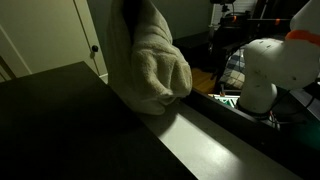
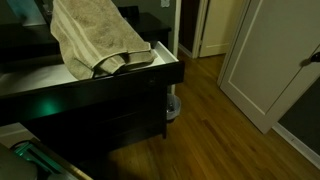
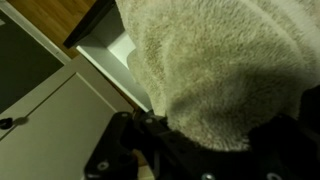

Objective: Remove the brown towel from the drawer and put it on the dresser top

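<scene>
Next, I set the brown towel on the dark dresser top (image 1: 46,90), near its edge facing the white door, with my gripper.
The brown towel (image 1: 150,60) hangs bunched in the air, its lower end in the open drawer. In an exterior view the towel (image 2: 95,40) drapes down over the open drawer (image 2: 150,72), with a fold resting on the drawer's edge. In the wrist view the towel (image 3: 220,70) fills most of the picture. My gripper (image 3: 205,160) is shut on its upper part, with dark fingers on both sides. The gripper itself is largely hidden by the towel in the first exterior view and out of frame in the second.
The robot's white base (image 1: 275,65) stands to the right behind the dresser. The drawer's front panel (image 2: 100,95) sticks out over a wooden floor (image 2: 200,110). A white door (image 2: 270,60) stands nearby.
</scene>
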Motion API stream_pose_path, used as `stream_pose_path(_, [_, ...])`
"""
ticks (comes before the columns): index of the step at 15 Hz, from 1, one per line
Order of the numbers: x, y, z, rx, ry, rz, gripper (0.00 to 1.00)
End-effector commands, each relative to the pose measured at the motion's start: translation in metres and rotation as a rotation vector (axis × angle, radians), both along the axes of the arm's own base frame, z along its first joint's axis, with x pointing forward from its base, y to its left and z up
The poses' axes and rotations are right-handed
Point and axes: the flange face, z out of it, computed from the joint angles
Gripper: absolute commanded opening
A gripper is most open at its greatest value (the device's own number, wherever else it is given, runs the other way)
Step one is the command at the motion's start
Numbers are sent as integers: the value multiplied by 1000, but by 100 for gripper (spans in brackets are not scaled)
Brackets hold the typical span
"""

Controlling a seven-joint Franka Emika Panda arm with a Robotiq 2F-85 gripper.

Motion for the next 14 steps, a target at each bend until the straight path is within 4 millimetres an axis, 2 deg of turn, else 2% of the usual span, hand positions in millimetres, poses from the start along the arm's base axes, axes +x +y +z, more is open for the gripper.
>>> stream_pose_path(1, [0, 0, 8, 2, -11, -1, 14])
stream_pose_path(7, [4, 0, -9, -7, 26, -2, 14])
stream_pose_path(8, [4, 0, -9, -7, 26, -2, 4])
stream_pose_path(11, [38, -10, 24, -117, -141, -3, 4])
stream_pose_path(14, [75, -19, 67, -204, -261, 16, 4])
